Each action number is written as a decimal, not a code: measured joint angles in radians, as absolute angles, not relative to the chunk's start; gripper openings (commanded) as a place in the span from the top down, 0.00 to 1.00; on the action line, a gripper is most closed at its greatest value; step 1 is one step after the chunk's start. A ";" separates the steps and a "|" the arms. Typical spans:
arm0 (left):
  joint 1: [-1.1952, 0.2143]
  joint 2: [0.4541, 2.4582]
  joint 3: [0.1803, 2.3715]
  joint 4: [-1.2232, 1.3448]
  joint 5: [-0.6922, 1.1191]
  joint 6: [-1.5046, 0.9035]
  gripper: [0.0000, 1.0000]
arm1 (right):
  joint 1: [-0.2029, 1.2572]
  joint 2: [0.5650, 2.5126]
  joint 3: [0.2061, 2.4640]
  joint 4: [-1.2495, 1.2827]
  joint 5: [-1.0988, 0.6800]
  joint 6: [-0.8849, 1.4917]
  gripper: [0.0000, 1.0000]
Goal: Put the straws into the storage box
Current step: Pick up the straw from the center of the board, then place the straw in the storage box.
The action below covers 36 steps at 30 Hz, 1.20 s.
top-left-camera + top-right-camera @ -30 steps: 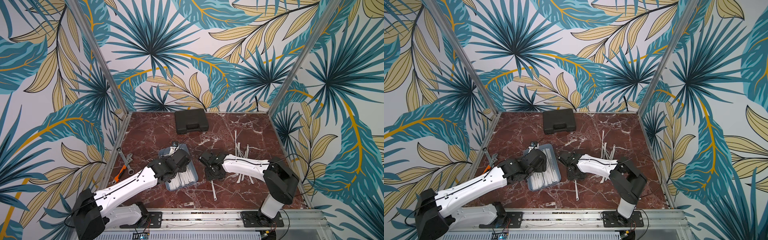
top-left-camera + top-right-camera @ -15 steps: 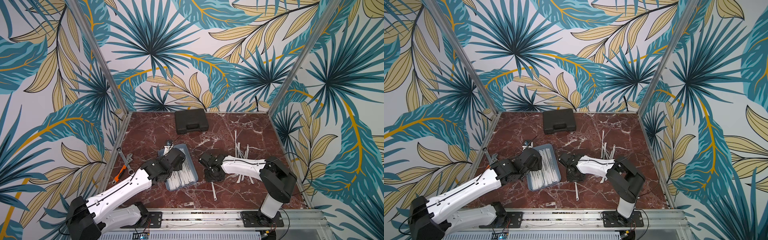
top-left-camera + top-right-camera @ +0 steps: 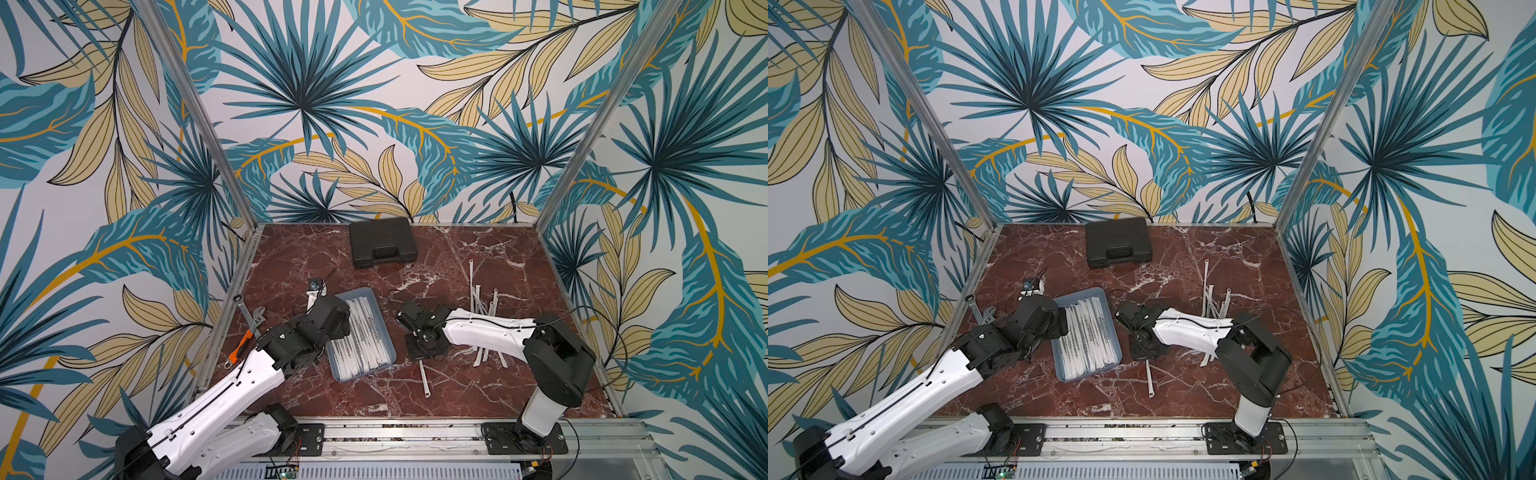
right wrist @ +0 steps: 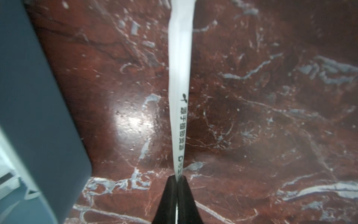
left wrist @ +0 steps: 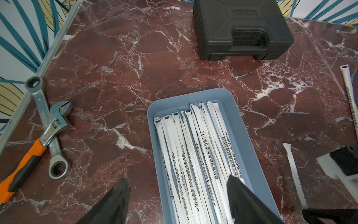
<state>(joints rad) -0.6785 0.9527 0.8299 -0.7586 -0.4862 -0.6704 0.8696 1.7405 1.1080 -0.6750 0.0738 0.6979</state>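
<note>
I will use my right gripper to lay the straw, now lying on the marble beside the box, on top of the straws lying lengthwise inside the blue-grey storage box [image 3: 357, 334].
The storage box [image 3: 383, 332] [image 3: 1059, 332] [image 5: 153, 124], a shallow blue-grey tray, sits mid-table with several white printed straws [image 3: 363, 336] [image 3: 1088, 336] [image 5: 193, 151] lying lengthwise in it. More straws [image 3: 484, 299] [image 3: 1214, 301] lie loose at the right. My right gripper [image 4: 177, 179] is shut on the middle of one straw [image 4: 180, 77] [image 3: 424, 380] [image 3: 1149, 381] that lies on the marble just right of the box [image 4: 29, 97]. My left gripper [image 5: 177, 178] is open and holds nothing; it straddles the box's left wall, one finger over the table and one over the straws.
A black hard case [image 3: 382, 243] [image 3: 1118, 245] [image 5: 242, 29] stands at the back. Two wrenches [image 3: 249, 320] [image 5: 48, 128], one orange-handled, lie by the left frame rail. Walls enclose three sides.
The right gripper has closed on the straw beside the box. The left arm has drawn back leftward from over the box, its gripper still open.
</note>
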 measured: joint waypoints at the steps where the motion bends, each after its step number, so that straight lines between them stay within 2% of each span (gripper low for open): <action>1: -0.677 0.953 0.827 -0.759 -0.485 -0.670 0.17 | 0.871 1.736 1.113 -0.677 0.074 0.696 0.93; 6: -0.670 0.953 0.822 -0.764 -0.481 -0.670 0.17 | 0.888 1.727 1.187 -0.738 0.079 0.689 0.93; 11: -0.608 0.912 0.822 -0.797 -0.495 -0.671 0.17 | 0.953 1.760 1.431 -0.778 0.051 0.648 0.93; 21: -0.522 0.815 0.822 -0.845 -0.513 -0.678 0.17 | 0.991 2.184 1.906 -0.732 -0.079 0.593 0.93; 31: -0.516 0.810 0.822 -0.857 -0.509 -0.681 0.17 | 0.992 2.326 1.971 -0.738 -0.134 0.599 0.92; 36: -0.516 0.822 0.822 -0.855 -0.505 -0.680 0.17 | 0.995 2.337 1.971 -0.739 -0.136 0.608 0.82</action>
<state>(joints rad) -0.5156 0.8223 0.8223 -0.8547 -0.5045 -0.6800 0.9947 2.3371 1.9709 -0.7391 -0.1360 0.6083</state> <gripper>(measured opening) 0.831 0.135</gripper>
